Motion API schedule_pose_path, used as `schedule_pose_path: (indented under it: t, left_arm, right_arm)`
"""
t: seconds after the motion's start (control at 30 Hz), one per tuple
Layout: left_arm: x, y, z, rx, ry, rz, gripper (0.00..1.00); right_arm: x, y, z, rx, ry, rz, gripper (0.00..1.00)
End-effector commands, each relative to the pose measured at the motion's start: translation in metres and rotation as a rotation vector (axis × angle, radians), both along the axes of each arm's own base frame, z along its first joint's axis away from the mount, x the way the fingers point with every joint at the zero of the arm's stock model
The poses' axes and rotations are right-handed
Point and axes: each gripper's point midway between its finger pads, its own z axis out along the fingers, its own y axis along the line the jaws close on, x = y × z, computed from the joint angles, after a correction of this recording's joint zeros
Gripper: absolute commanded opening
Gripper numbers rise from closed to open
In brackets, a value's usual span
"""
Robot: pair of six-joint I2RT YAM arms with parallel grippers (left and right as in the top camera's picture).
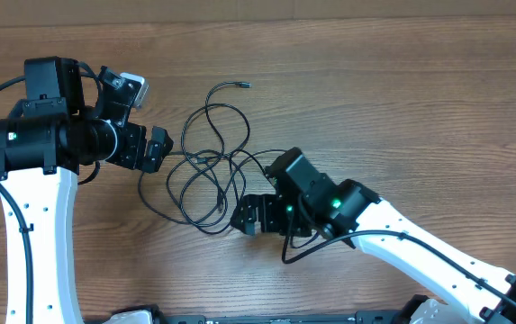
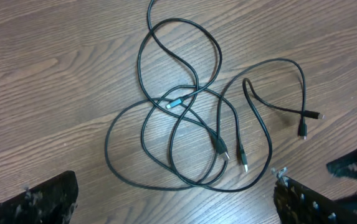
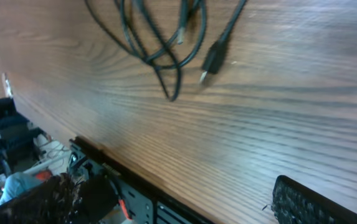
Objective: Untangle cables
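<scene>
The near bend of the black cable [image 1: 210, 233] [image 3: 172, 98], where the tangle reaches closest to the front edge of the table, will be gripped by my right gripper.
The cables [image 1: 212, 166] lie as thin black cords in loose overlapping loops at the middle of the wooden table, and one plug tip [image 1: 244, 85] reaches toward the back. My left gripper [image 1: 157, 148] is open at the tangle's left edge, holding nothing. In the left wrist view the cables [image 2: 177, 102] spread ahead of the wide-apart left gripper [image 2: 175, 205], with several plug ends [image 2: 220, 149] showing. My right gripper [image 1: 248, 216] is open at the tangle's near right side. Its wrist view shows the open right gripper [image 3: 178, 205] over bare wood, with cable loops [image 3: 159, 53] and a plug [image 3: 212, 59] beyond.
The table's front edge [image 3: 103, 152] with a black frame [image 3: 134, 193] below it runs close to the right gripper. A thicker black arm wire [image 1: 307, 250] loops beside the right arm. Bare wood [image 1: 393, 81] stretches to the back right.
</scene>
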Motion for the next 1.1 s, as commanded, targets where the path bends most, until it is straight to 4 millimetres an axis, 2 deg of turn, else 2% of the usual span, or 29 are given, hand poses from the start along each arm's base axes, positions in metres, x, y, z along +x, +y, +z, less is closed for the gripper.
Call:
schedule_pose_path:
  t: [0.0,0.13,0.27,0.4,0.57,0.77,0.9,1.07]
  left_arm:
    - [0.000,-0.002,0.004,-0.014,-0.012,-0.014,1.00]
    - [0.000,-0.002,0.004,-0.014,-0.012,-0.014,1.00]
    - [0.000,-0.002,0.004,-0.014,-0.012,-0.014,0.99]
    - [0.000,-0.002,0.004,-0.014,-0.012,-0.014,1.00]
    - [0.000,-0.002,0.004,-0.014,-0.012,-0.014,1.00]
    - [0.000,-0.002,0.004,-0.013,-0.012,-0.014,0.99]
    - [0.000,-0.002,0.004,-0.014,-0.012,-0.014,1.00]
    - [0.000,-0.002,0.004,-0.014,-0.012,-0.014,0.99]
  right_arm:
    - [0.006,-0.002,-0.016,-0.061,0.020,-0.107,1.00]
    - [0.014,0.003,-0.033,-0.077,0.073,-0.195,1.00]
    - [0.017,0.017,-0.043,-0.048,0.098,-0.186,1.00]
    - [0.019,0.026,-0.048,-0.021,0.110,-0.177,1.00]
    - [0.012,0.034,-0.052,-0.019,0.138,-0.188,0.99]
    - [0.002,0.058,-0.050,0.020,0.072,-0.147,0.93]
    - [0.004,0.056,-0.060,-0.027,0.059,-0.213,0.89]
    - [0.005,0.056,-0.075,-0.049,0.097,-0.259,0.74]
